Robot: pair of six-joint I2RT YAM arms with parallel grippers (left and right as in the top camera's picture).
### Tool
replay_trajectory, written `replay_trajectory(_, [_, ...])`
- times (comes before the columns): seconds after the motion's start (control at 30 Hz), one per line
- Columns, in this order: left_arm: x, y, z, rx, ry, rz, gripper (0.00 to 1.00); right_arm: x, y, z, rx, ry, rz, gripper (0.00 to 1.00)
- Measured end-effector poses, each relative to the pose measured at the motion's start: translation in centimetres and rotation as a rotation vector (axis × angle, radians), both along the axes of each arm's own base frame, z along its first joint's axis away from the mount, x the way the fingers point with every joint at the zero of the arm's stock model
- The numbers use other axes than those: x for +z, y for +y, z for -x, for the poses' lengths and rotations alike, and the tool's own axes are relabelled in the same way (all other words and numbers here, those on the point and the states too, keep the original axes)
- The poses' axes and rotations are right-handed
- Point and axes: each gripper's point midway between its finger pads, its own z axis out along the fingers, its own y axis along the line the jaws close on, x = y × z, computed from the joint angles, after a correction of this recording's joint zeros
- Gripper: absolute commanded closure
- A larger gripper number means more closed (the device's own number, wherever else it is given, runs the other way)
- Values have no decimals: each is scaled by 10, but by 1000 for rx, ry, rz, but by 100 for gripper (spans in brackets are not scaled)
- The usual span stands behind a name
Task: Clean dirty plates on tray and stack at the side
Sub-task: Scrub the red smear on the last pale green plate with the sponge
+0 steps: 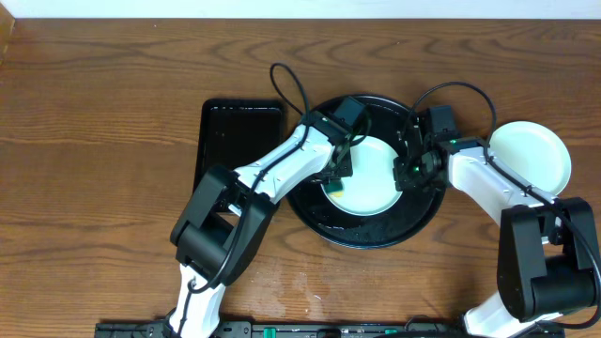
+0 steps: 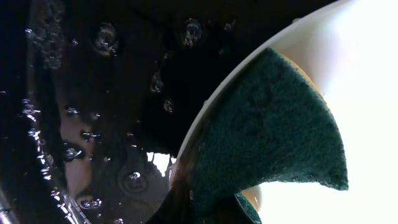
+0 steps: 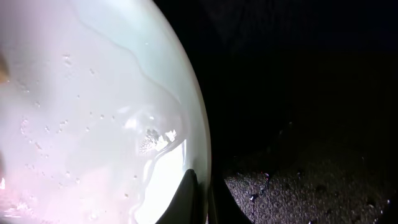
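Note:
Next, my left gripper releases the green sponge in the near half of the rectangular black tray (image 1: 238,183).
A pale mint-green plate (image 1: 374,178) lies in the round black tray (image 1: 376,233), with the yellow side of a green sponge showing on it at the left. My left gripper (image 1: 340,167) is shut on the green sponge (image 2: 267,130) pressed on the plate's left rim (image 2: 224,81). My right gripper (image 1: 410,167) is shut on the plate's right rim (image 3: 202,137), one finger above and one below. The plate's surface (image 3: 81,124) is wet with droplets. A second mint-green plate (image 1: 531,156) sits on the table at the right.
A rectangular black tray (image 1: 239,131) lies left of the round tray. The round tray's floor (image 2: 106,124) is wet with beads of water. Cables loop over the back of the round tray. The wooden table (image 1: 94,188) surrounds everything.

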Motion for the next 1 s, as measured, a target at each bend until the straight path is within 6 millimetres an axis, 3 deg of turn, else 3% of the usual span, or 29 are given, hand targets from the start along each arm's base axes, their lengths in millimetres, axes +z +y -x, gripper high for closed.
replay_trajectory(0.27, [-1, -11, -5, -30, -26, 27, 92, 0, 2, 1, 5, 1, -6, 99])
replay_trajectory(0.47, [-2, -59, -10, -72, -9, 264, 92, 0, 2, 0, 4, 1, -4, 99])
replay_trajectory(0.63, [-3, -87, -3, -87, 9, 353, 92, 0, 0, 0, 2, -1, 3, 99])
replay_trajectory(1.0, [-2, -108, 27, -119, 137, 442, 93, 0, -1, 0, 0, -3, 11, 99])
